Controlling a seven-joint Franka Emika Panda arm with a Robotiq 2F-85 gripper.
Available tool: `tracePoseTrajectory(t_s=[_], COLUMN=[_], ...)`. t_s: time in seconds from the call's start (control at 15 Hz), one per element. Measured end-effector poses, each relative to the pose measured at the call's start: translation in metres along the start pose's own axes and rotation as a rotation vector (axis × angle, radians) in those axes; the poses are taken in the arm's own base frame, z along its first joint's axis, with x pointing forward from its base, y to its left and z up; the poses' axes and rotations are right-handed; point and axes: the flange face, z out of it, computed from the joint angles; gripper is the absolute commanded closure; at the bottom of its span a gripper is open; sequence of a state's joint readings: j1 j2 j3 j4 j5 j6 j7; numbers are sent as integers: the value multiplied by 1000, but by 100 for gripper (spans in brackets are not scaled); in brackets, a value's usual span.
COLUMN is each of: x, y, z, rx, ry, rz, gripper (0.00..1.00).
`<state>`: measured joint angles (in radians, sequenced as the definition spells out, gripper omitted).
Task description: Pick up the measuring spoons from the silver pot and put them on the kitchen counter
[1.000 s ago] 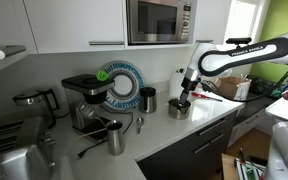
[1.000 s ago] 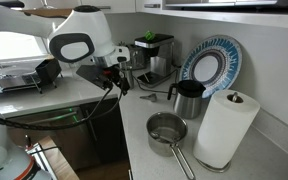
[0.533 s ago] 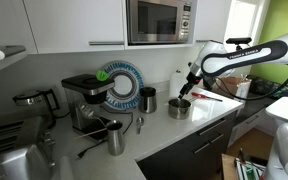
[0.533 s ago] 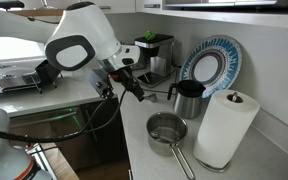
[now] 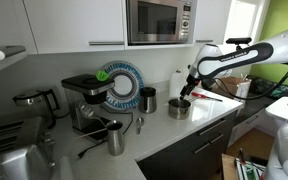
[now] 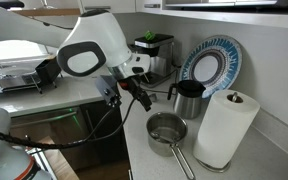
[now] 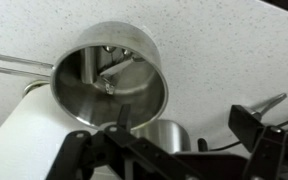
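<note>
My gripper is to go into the silver pot next. It should close on the handles of the measuring spoons [image 5: 178, 102] [image 7: 112, 78] and leave their bowls free.
The silver pot [image 7: 109, 75] fills the upper left of the wrist view, with a long handle running off to the left. The measuring spoons [image 7: 112, 78] lie inside it as a small bunch on the bottom. The pot also shows in both exterior views [image 5: 179, 108] [image 6: 167, 130], standing on the kitchen counter [image 5: 212, 116] [image 6: 142, 150]; in the second the spoons can be seen lying inside it. My gripper [image 7: 184, 120] is open and empty. It hangs a little above and beside the pot [image 5: 189, 88] [image 6: 139, 93], not touching it.
A silver steel coffee jug [image 5: 147, 99] [image 6: 188, 100] with a black lid stands close behind the pot. A paper towel roll [image 6: 224, 128] stands beside the pot. A blue-rimmed plate [image 5: 119, 85], a coffee machine [image 5: 84, 100] and a milk jug [image 5: 115, 138] stand further along the counter.
My gripper has moved down and closer to the silver pot. It stays open. The pot and spoons have not moved.
</note>
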<state>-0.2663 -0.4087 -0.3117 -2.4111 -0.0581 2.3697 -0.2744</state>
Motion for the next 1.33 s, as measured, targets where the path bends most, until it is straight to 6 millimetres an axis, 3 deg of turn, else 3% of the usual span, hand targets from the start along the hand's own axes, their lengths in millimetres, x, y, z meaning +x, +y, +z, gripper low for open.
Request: tracePoseTrajectory(t_s=[0.33,0.73,1.0,1.33], x=[23,52,59,61], y=[37,70,79,74], z=[53,86,118,128], rx=[-38,-61,-67,-92], ry=[-102,-203,-256,-286], rz=[57,108,154,130], gripper=[0,0,0,0])
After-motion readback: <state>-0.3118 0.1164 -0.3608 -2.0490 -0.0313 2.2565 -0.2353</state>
